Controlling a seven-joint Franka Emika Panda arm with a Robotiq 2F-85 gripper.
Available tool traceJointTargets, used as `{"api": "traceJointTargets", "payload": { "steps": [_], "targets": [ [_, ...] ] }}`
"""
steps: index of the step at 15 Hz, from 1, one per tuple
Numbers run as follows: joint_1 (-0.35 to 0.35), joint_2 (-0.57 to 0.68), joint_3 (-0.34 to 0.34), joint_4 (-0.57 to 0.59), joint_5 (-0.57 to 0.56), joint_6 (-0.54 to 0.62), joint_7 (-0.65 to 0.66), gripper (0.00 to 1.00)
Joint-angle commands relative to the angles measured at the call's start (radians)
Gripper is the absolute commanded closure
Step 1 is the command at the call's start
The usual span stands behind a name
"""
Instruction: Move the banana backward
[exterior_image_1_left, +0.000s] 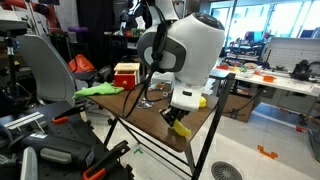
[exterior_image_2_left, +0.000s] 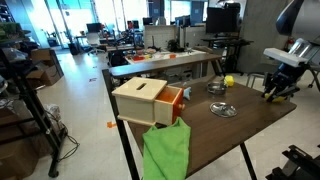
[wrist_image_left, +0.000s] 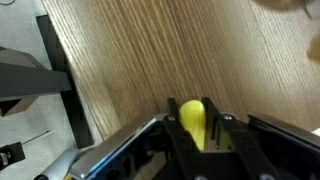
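Observation:
My gripper is holding the banana upright low over the table's near corner and will release it on the tabletop (exterior_image_1_left: 156, 92) just behind the metal lid and the metal pot, close to the wooden box.
The banana (wrist_image_left: 192, 120) is bright yellow and sits upright between my two black fingers in the wrist view, its rounded tip pointing at the wooden tabletop (wrist_image_left: 150, 50). My gripper (wrist_image_left: 195, 128) is shut on it. In an exterior view my gripper (exterior_image_1_left: 178, 120) hangs low over the table's near corner, with a bit of yellow banana (exterior_image_1_left: 183, 129) at its tips. In an exterior view my gripper (exterior_image_2_left: 278, 90) is at the table's far end. Whether the banana touches the table I cannot tell.
A rounder yellow lump (exterior_image_2_left: 228, 81) lies near a metal pot and a metal lid. A wooden box with an orange drawer (exterior_image_2_left: 148, 100) and a green cloth (exterior_image_2_left: 166, 150) occupy the other end. The table edge (wrist_image_left: 70, 90) is close beside my gripper.

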Motion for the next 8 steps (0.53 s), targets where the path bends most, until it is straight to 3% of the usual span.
{"api": "traceJointTargets", "payload": {
  "steps": [1, 8],
  "targets": [
    [0.050, -0.064, -0.008, -0.048, -0.011, -0.020, -0.016, 0.96],
    [0.236, -0.214, 0.026, -0.086, -0.141, -0.012, 0.020, 0.94]
  ]
}}
